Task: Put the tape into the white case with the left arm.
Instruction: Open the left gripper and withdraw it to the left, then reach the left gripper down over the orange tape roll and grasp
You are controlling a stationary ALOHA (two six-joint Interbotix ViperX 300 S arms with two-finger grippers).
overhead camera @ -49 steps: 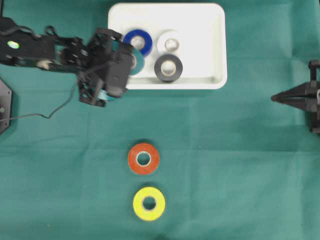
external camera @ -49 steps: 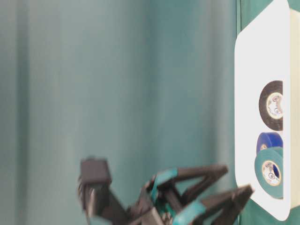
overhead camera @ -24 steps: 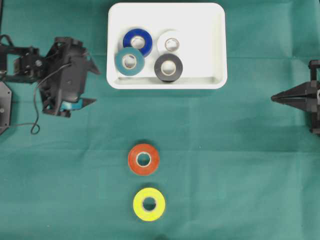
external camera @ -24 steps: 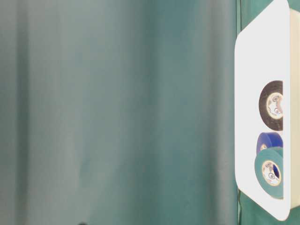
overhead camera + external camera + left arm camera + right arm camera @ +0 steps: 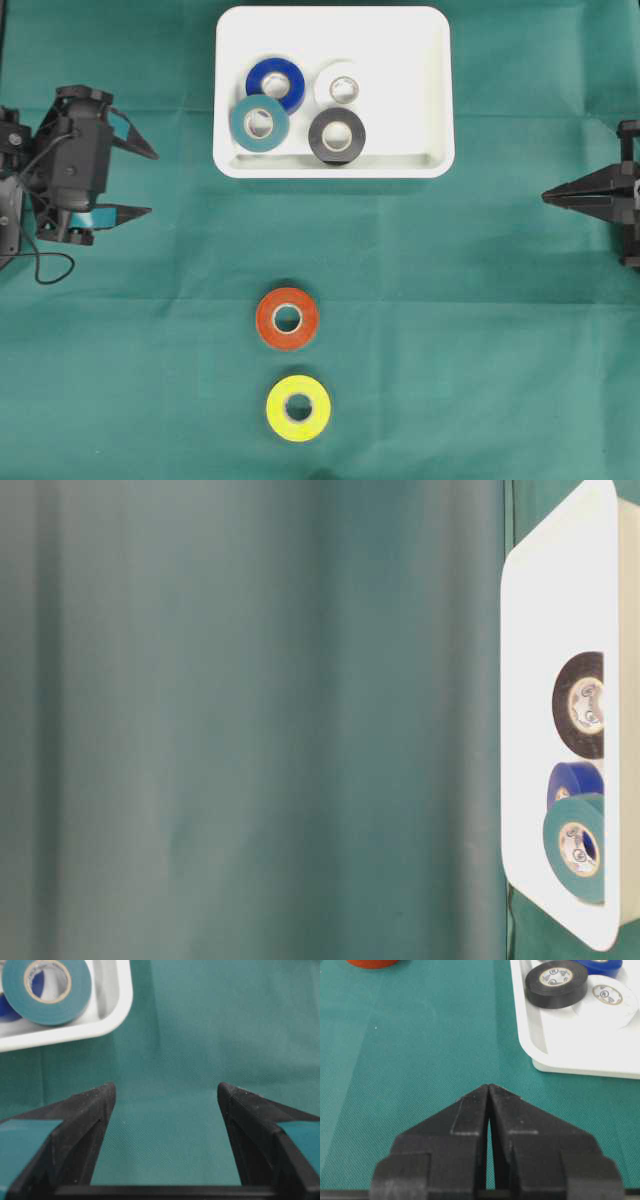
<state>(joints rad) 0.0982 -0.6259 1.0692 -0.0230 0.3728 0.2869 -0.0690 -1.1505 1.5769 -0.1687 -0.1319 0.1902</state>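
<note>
I should next move my left gripper over to the orange tape and then close it on its side point(image 5: 284, 298) that is facing the white case.
The white case point(image 5: 335, 166) stands at the back middle and holds several tape rolls: teal point(image 5: 259, 123), blue point(image 5: 277, 83), white point(image 5: 342, 87) and black point(image 5: 337, 135). An orange tape point(image 5: 288, 318) and a yellow tape point(image 5: 298, 407) lie flat on the cloth nearer the front. My left gripper point(image 5: 153, 183) hovers at the far left, open and empty, well clear of the case. In the left wrist view its jaws point(image 5: 165, 1089) stand wide over bare cloth, with the teal tape point(image 5: 47, 990) in the case corner point(image 5: 115, 1010) beyond.
My right gripper point(image 5: 547, 196) rests at the far right edge, shut, pointing at the case point(image 5: 580, 1065). Green cloth point(image 5: 450, 330) covers the table. The table-level view shows the case point(image 5: 540, 630) at its right edge.
The left arm has drawn back leftward from the case's left side, leaving the teal tape lying in the case. Its jaws stayed open. The right arm has not moved.
</note>
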